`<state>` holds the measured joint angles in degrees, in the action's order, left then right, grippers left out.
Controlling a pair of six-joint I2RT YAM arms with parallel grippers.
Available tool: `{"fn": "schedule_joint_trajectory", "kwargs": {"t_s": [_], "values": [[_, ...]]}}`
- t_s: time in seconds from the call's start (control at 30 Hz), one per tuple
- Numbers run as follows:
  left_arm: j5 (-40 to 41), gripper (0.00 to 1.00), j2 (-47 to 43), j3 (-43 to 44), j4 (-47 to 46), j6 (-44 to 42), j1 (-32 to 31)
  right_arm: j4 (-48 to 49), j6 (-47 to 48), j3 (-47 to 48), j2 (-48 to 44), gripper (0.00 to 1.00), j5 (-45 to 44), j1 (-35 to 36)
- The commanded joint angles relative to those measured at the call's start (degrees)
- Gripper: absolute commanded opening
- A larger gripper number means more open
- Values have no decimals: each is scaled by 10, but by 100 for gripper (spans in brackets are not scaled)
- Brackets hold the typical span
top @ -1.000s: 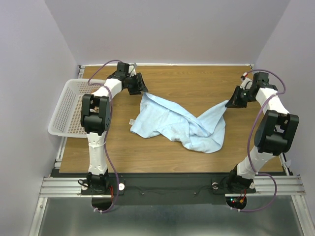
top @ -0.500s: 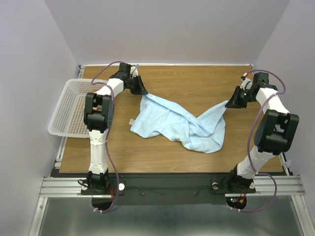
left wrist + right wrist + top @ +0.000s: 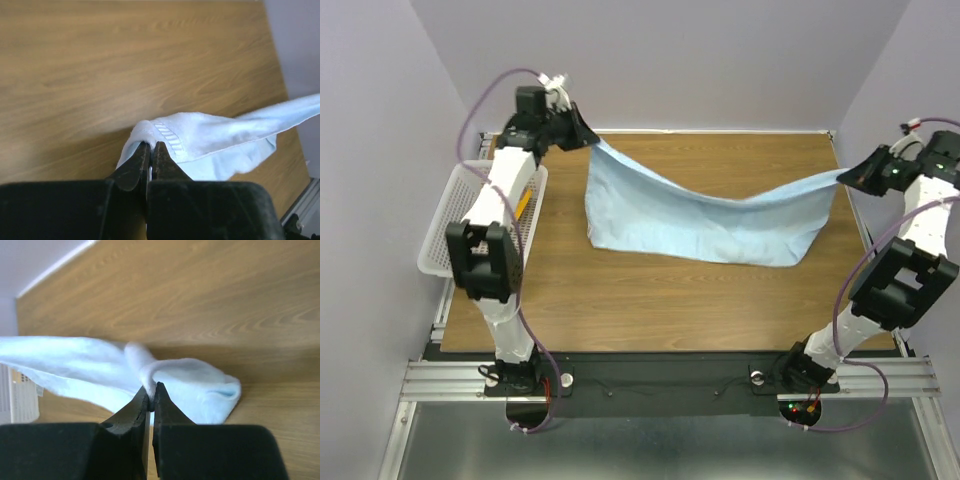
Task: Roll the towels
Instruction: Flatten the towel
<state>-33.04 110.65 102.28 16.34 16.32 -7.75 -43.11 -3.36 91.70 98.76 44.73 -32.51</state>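
Next, my right gripper lets go of the corner of the light blue towel on the back part of the wooden table [image 3: 801, 191], close to the side of the table.
A light blue towel [image 3: 710, 215] hangs stretched across the back half of the table, sagging in the middle, its lower edge resting on the wood. My left gripper [image 3: 588, 137] is raised at the back left and shut on the towel's left corner [image 3: 165, 131]. At the far right, my right gripper [image 3: 847, 176] is lifted and shut on the towel's other corner [image 3: 150, 371]. Both pairs of jaws pinch bunched cloth at their tips. A mustard-yellow towel shows in the basket in the top view.
A white perforated basket [image 3: 455, 225] hangs off the table's left edge, partly behind the left arm. The wooden table [image 3: 670, 300] shows bare wood in front of the towel. Walls close in at the back and both sides.
The left gripper closed on the towel's left corner. Both arms then rose and moved apart, pulling the crumpled towel up and out into a taut sagging span.
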Motion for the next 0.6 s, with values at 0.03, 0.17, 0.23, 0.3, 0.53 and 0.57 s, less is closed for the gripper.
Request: {"fn": "schedule_joint_trajectory", "kwargs": {"t_s": [0.03,0.17,0.23,0.3,0.53,0.57], "values": [[7,0,-158,-22,-38,-26,26,8,-20,58,-80,1,72,-31],[15,0,-241,-54,-38,-36,34,10,-20,62,-124,1,66,-48],[15,0,-268,-81,-35,-38,36,10,-19,58,-156,1,55,-52],[21,0,-310,-102,-36,-39,37,11,-13,50,-179,0,48,-59],[23,0,-436,-206,-31,-40,38,15,4,8,-301,1,-42,-66],[28,0,-456,-213,-25,-34,38,16,5,4,-320,1,-62,-66]]}}
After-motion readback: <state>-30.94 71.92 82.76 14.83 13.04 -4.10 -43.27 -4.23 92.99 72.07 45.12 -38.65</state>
